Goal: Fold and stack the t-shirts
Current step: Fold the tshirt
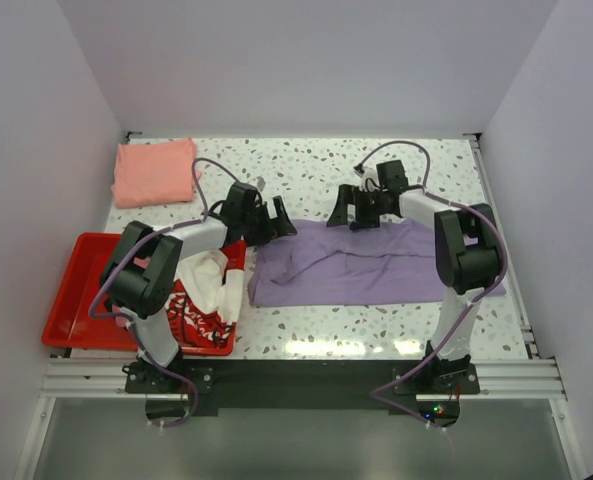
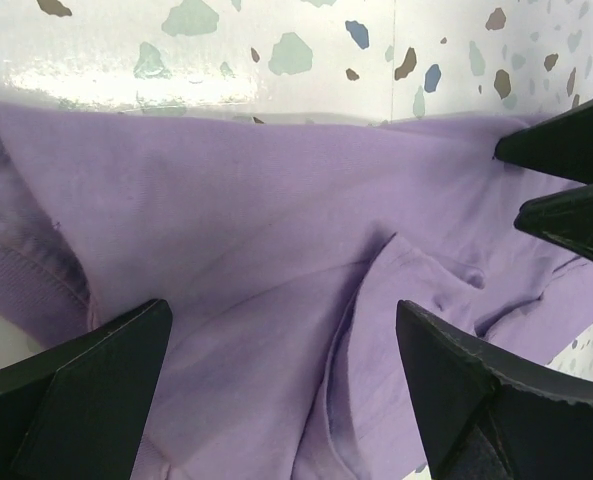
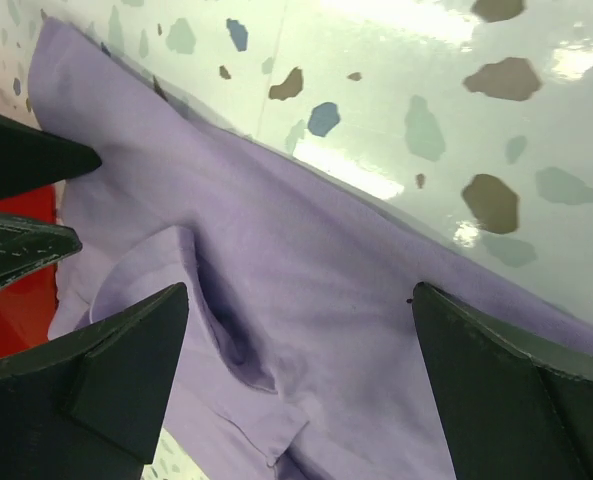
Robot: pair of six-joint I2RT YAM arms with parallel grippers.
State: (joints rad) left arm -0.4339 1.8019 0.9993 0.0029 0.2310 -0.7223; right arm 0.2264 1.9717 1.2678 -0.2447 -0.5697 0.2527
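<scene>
Next, my right gripper leaves the t-shirt's far edge and first pinches the fold's raised tip point(image 3: 183, 238), because a bunched fold lies across the lavender t-shirt between my grippers.
A lavender-purple t-shirt point(image 1: 366, 268) lies partly folded and wrinkled across the middle of the table. Both grippers hover over its far edge, facing each other. My left gripper point(image 1: 284, 222) is open above the cloth, and nothing sits between its jaws in the left wrist view point(image 2: 283, 303). My right gripper point(image 1: 342, 212) is open too, over a fold and a sleeve hem point(image 3: 300, 287). A folded salmon-pink t-shirt point(image 1: 156, 172) rests at the far left. A white t-shirt with red print point(image 1: 204, 295) is bunched in the tray.
The red plastic tray point(image 1: 71, 300) stands at the near left, beside the left arm's base. Side walls close off the table on the left, right and back. Speckled tabletop point(image 1: 306, 165) shows beyond the lavender shirt.
</scene>
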